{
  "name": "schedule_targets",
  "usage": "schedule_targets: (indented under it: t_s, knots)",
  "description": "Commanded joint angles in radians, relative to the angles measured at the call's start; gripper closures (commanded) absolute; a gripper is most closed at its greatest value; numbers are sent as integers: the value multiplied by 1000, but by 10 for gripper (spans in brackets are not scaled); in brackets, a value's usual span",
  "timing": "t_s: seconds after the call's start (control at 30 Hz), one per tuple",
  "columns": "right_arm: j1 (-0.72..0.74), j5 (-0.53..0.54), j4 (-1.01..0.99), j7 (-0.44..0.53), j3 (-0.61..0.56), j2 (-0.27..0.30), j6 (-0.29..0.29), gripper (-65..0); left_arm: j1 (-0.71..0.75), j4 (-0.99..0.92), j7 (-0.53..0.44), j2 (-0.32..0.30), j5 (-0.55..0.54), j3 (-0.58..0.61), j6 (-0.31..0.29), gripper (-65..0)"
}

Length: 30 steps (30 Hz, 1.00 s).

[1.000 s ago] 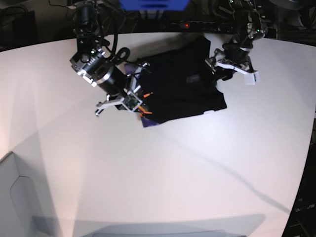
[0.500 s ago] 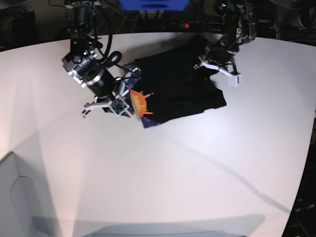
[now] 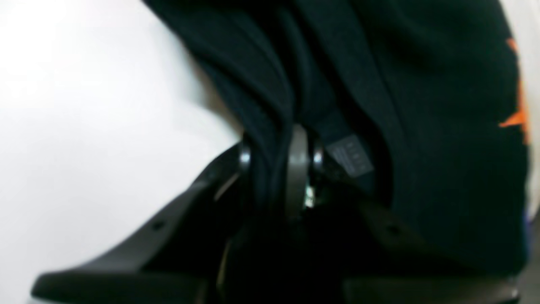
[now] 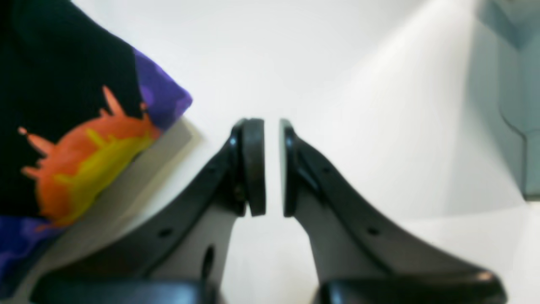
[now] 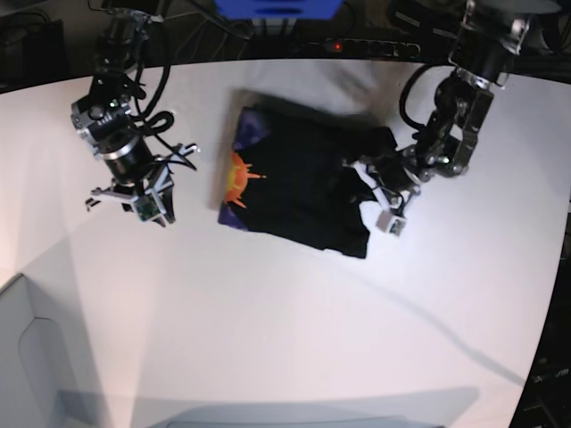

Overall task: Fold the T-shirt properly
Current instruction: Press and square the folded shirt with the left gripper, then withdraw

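Next, I lay the black T-shirt down with my left gripper so that it is centred on the table spot [image 5: 227,173] [image 3: 527,109] by its orange sun.
The black T-shirt [image 5: 299,183] lies partly folded on the white table [image 5: 285,321], its orange sun and purple print [image 5: 239,176] at its left edge. My left gripper [image 5: 364,176] sits at the shirt's right edge. In the left wrist view it [image 3: 270,169] is shut on a bunched fold of black cloth [image 3: 422,126], next to a grey label [image 3: 350,158]. My right gripper [image 5: 150,207] hangs over bare table to the left of the shirt. In the right wrist view it [image 4: 272,169] is empty with a narrow gap between the pads, and the print [image 4: 84,160] lies off to the side.
A grey box [image 5: 22,357] stands at the table's front left corner and shows in the right wrist view [image 4: 506,63]. A blue object [image 5: 277,7] and a power strip with a red light [image 5: 335,45] sit behind the table's far edge.
My right gripper has let go of the shirt and moved left, away from it. My left gripper has closed on its shirt edge and pulled it forward, and the shirt now lies turned with the print exposed at the left.
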Motion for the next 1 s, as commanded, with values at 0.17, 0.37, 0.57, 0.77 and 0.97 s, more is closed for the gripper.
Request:
schedule_targets:
  t_s: [0.17,0.37,0.57,0.77,0.97]
  knots:
    - [3,12,21,26,106,-3,-9,-48,-395,-104,0,-17,23,478,-23,0]
    - [4,12,26,26,254,-57,-9,-48,-591,-269,-1,162,218,694,-273,0]
    - [1,12,26,26,355,-99,-9,-48,-586,-372,-1,376,610,659,-426,0]
    - [-2,10,26,26,436,-114,-9,-48,-585,-388,8,488,787,665,-461,-47]
    - [-19,12,26,26,430,-114,-9,-48,-586,-380,11,491,795,665,-458,-145]
